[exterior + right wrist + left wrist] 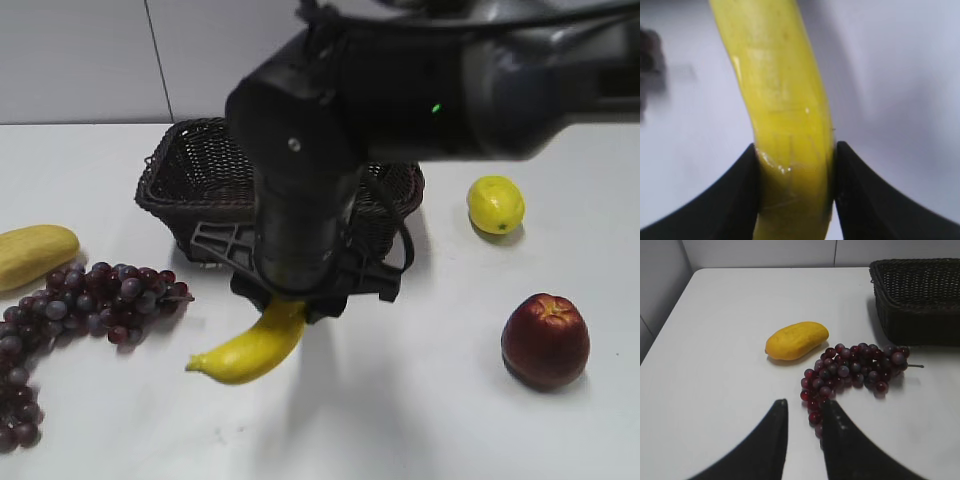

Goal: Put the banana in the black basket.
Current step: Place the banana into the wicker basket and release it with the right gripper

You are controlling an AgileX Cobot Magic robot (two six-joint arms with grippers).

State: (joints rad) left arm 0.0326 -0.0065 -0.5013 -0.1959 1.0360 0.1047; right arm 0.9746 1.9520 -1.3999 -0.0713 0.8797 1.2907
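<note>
My right gripper is going to put the banana down lengthwise across the middle of the black basket's bottom [283, 177].
The bright yellow curved banana [250, 347] is held up in my right gripper in front of the black basket [190, 165], which stands at the back middle of the table. My right gripper [300, 305] reaches down over the banana's right end and is shut on it; in the right wrist view its two black fingers [795, 155] press both sides of the banana [780, 95]. The banana is off the table. My left gripper [801, 407] is narrowly open and empty, above the table near the grapes. The basket's corner shows in the left wrist view [920, 300].
A bunch of dark red grapes [80, 300] lies at the left, also in the left wrist view [850, 372]. A stubby pale-yellow oblong fruit [30, 255] lies at the far left. A lemon [495, 203] and a red apple [545, 340] are on the right.
</note>
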